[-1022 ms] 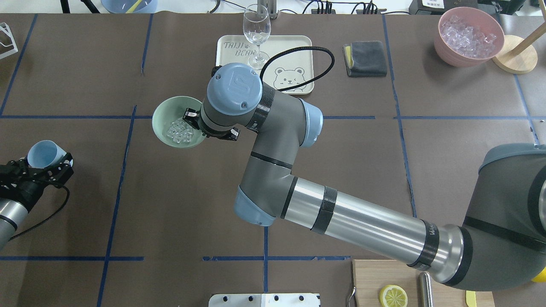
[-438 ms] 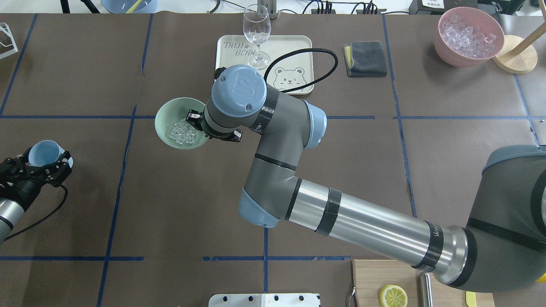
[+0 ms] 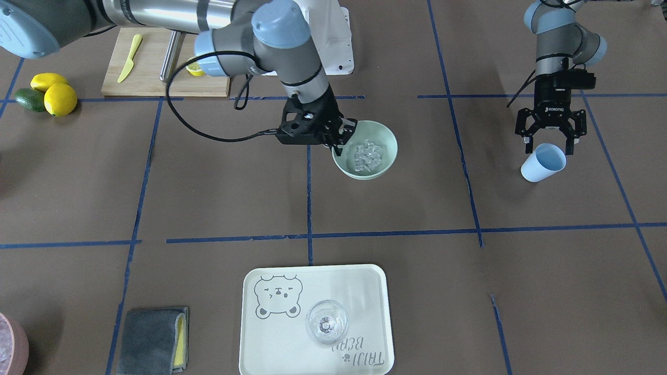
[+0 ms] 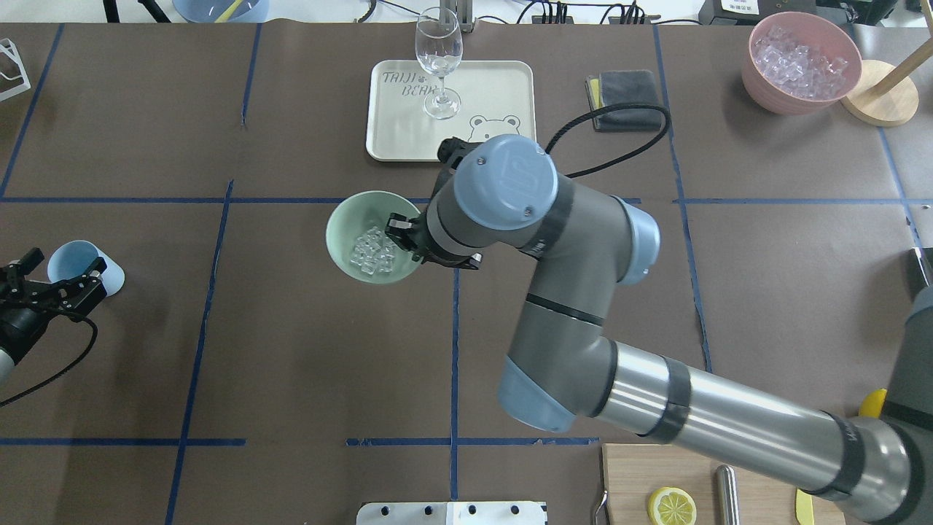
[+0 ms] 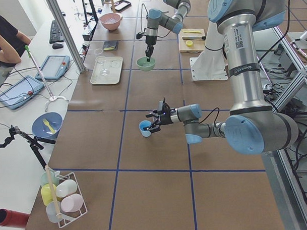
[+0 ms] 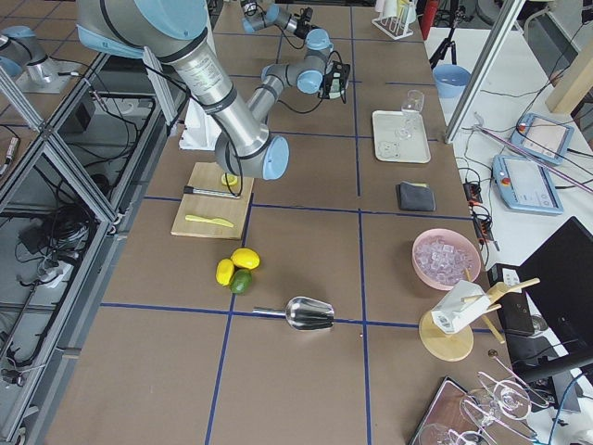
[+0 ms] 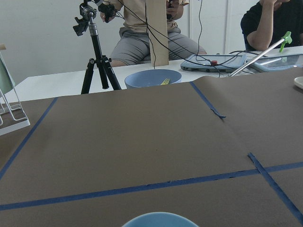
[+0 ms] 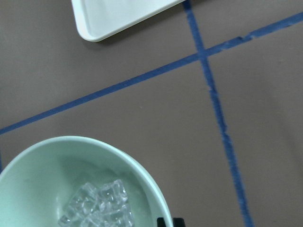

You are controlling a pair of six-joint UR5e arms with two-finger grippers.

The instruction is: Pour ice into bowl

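Observation:
Next, my right gripper sets the mint-green bowl, now near the table's middle, down between the lemons and the pink container (image 3: 68, 172), nearer to the lemons.
The mint-green bowl (image 4: 342, 219) sits near the table's middle with a small heap of clear ice (image 4: 370, 252) in its bottom. My right gripper (image 4: 398, 233) is shut on the bowl's right-hand rim. The right wrist view shows that rim (image 8: 142, 175) and the ice (image 8: 97, 204) from close above. In the front-facing view the bowl (image 3: 385, 156) is level, with my right gripper (image 3: 341, 144) on its edge. At the far left my left gripper (image 4: 67, 267) is open. Its fingers flank the light blue cup (image 4: 76, 259), which is also seen as the cup (image 3: 542, 162).
A cream tray (image 4: 496, 87) holding a wine glass (image 4: 439, 58) lies just behind the bowl. A grey cloth (image 4: 625, 98) and a pink container of ice (image 4: 800, 62) are at the back right. A cutting board with a lemon slice (image 4: 672, 505) is at the front right.
My right arm has carried the bowl with the ice to the right and slightly nearer. My left gripper has drawn back from the cup, with its fingers wider apart; the cup has stayed put.

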